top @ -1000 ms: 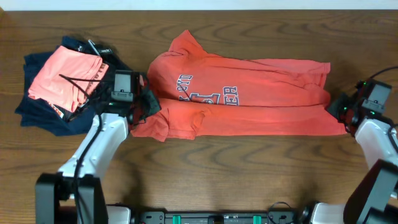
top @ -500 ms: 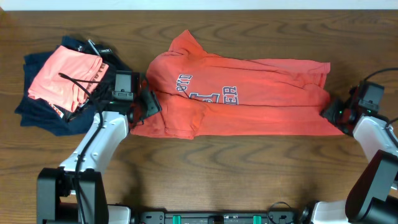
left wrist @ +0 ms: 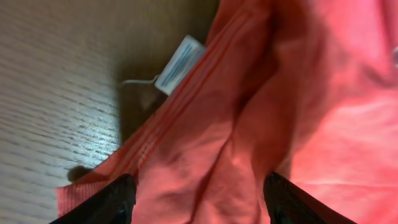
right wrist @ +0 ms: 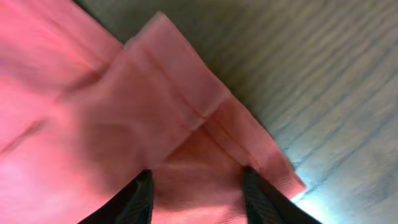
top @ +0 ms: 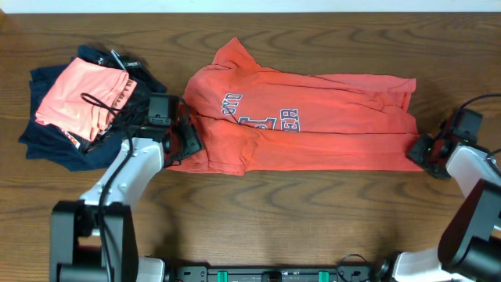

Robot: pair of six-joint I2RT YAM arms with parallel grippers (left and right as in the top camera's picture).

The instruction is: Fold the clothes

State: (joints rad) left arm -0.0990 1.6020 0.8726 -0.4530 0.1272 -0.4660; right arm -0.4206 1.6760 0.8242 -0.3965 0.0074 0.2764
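Observation:
The shirt's hem bunches up into a raised fold next to the shirt's corner at the robot's right gripper, so that gripper should take that fold [right wrist: 202, 115] and pull it straight first.
The clothes, a red-orange T-shirt [top: 313, 133] with navy-and-white lettering, lie flat across the table's middle, folded lengthwise, neck end to the left. My left gripper [top: 186, 139] sits at the shirt's left edge. In the left wrist view this gripper [left wrist: 202, 202] is open, its black fingers [left wrist: 115, 202] wide apart over wrinkled shirt cloth [left wrist: 249, 124], with a white label [left wrist: 180, 64] ahead. My right gripper [top: 420, 149] rests at the lower right hem corner. Seen from the right wrist, it [right wrist: 198, 199] is open, with the hem corner [right wrist: 273, 168] lying flat between its fingers.
A pile of navy and black garments [top: 47, 141] with a salmon-pink one [top: 78, 98] on top sits at the back left, close to my left arm. Bare wooden table [top: 313, 211] runs along the front. A cable [top: 477, 102] loops behind the right arm.
Both grippers have opened and let go of the shirt. The lower left flap has settled flatter. The right gripper has shifted slightly toward the front at the hem corner.

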